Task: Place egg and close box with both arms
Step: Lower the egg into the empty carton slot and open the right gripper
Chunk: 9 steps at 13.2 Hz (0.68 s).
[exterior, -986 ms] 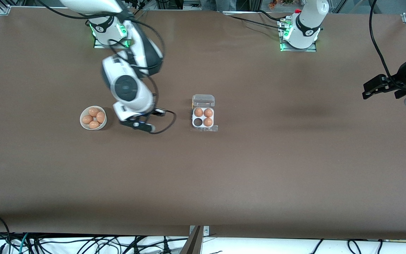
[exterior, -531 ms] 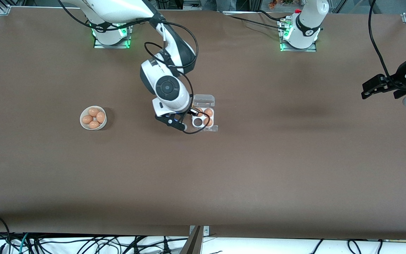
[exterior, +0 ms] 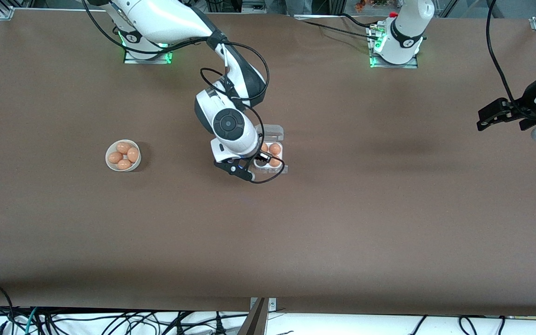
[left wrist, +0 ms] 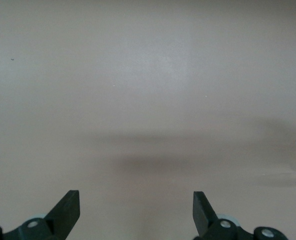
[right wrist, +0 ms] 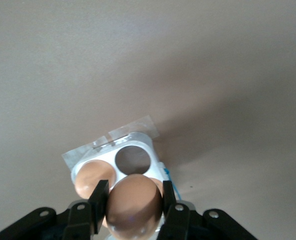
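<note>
My right gripper needs to release the brown egg, now held just above the box, in the empty cell of the clear egg box (exterior: 261, 159) (right wrist: 133, 160).
The clear egg box (exterior: 279, 156) lies mid-table with its lid (exterior: 271, 131) open. Three brown eggs sit in it, one of them here (exterior: 275, 149). My right gripper (exterior: 258, 158) hangs over the box, shut on a brown egg (right wrist: 134, 202). In the right wrist view the gripper (right wrist: 134, 200) holds this egg just above the box (right wrist: 148, 141), close to its one empty cell (right wrist: 133, 159). My left gripper (exterior: 495, 114) waits open and empty in the air at the left arm's end of the table. Its view shows the gripper (left wrist: 136, 207) over bare table.
A round white bowl (exterior: 108, 160) with several brown eggs stands toward the right arm's end of the table, level with the box. A black cable (exterior: 268, 179) loops from the right wrist beside the box.
My right arm has carried the egg from beside the bowl across to over the box. The left arm has not moved.
</note>
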### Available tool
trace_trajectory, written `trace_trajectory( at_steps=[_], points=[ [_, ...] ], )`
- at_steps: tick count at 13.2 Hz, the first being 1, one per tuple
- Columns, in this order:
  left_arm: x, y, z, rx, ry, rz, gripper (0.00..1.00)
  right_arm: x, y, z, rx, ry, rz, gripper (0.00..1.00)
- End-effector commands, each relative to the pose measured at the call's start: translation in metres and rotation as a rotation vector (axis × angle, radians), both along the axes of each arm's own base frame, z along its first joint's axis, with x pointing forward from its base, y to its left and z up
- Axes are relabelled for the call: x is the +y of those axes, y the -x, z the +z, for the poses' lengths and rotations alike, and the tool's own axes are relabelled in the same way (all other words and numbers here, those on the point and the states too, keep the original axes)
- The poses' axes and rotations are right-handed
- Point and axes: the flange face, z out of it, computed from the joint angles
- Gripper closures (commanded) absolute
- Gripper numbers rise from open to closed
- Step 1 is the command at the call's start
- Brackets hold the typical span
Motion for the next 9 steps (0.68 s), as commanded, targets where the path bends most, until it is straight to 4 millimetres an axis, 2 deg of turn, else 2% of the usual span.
trace_trajectory(
  at_steps=[1, 2, 9],
  points=[
    [-0.001, -0.002, 0.004, 0.005, -0.009, -0.018, 0.0, 0.01, -0.005, -0.005, 0.001, -0.034, -0.015, 0.76],
    [-0.001, -0.002, 0.004, 0.006, -0.009, -0.018, 0.0, 0.013, -0.001, -0.014, 0.009, -0.025, -0.012, 0.76],
    [0.003, -0.002, 0.004, 0.006, -0.009, -0.012, 0.0, 0.017, -0.001, -0.034, -0.005, -0.027, -0.02, 0.76]
  ],
)
